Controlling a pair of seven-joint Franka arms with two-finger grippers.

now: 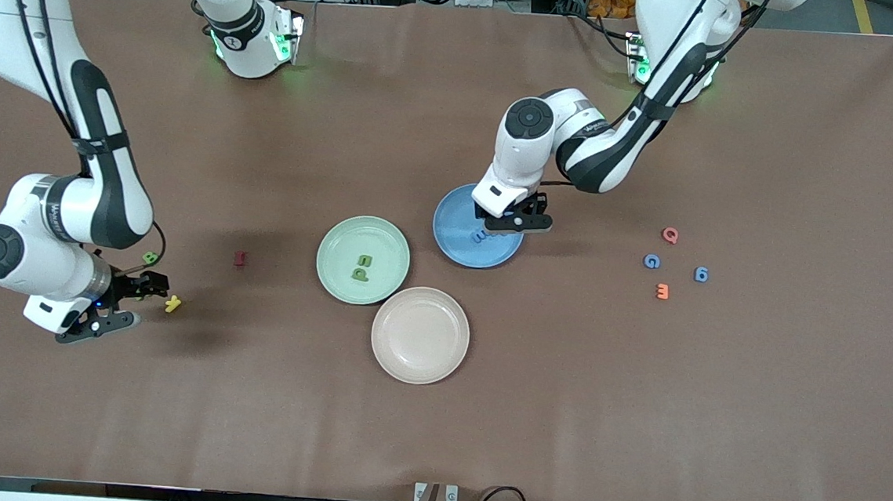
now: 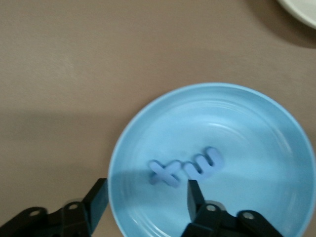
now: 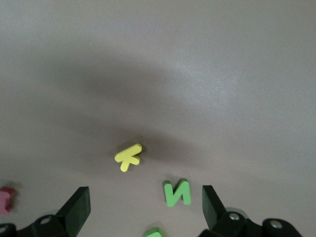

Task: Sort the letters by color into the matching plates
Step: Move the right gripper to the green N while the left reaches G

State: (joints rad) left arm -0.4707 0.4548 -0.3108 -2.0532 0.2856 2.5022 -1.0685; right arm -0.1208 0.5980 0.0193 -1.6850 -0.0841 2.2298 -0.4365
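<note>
My right gripper needs to grip the outer sides of the green N [image 1: 139, 298] [image 3: 177, 193], the green letter that is closest to the yellow letter.
My left gripper [image 1: 518, 221] [image 2: 146, 198] hangs open just above the blue plate [image 1: 455, 221] [image 2: 247, 128], nothing between its fingers. Two blue letters, an X [image 2: 165, 173] and a W [image 2: 203, 165], lie in that plate. Two green letters [image 1: 363, 267] lie in the mint green plate [image 1: 343, 243]. My right gripper [image 1: 131, 303] [image 3: 145, 207] stands open low over the table at the right arm's end, above a green N [image 3: 177, 192], with another green letter [image 3: 153, 232] by it. One green letter [image 1: 150, 257] shows beside that wrist. Two blue letters [image 1: 652, 261] [image 1: 701, 275] lie at the left arm's end.
A beige plate [image 1: 420, 335] sits nearer the front camera than the green plate. A yellow letter [image 1: 172, 304] [image 3: 129, 157] lies by the right gripper, a red one [image 1: 240, 258] toward the green plate. Pink [image 1: 670, 235] and orange [image 1: 662, 291] letters lie among the blue ones.
</note>
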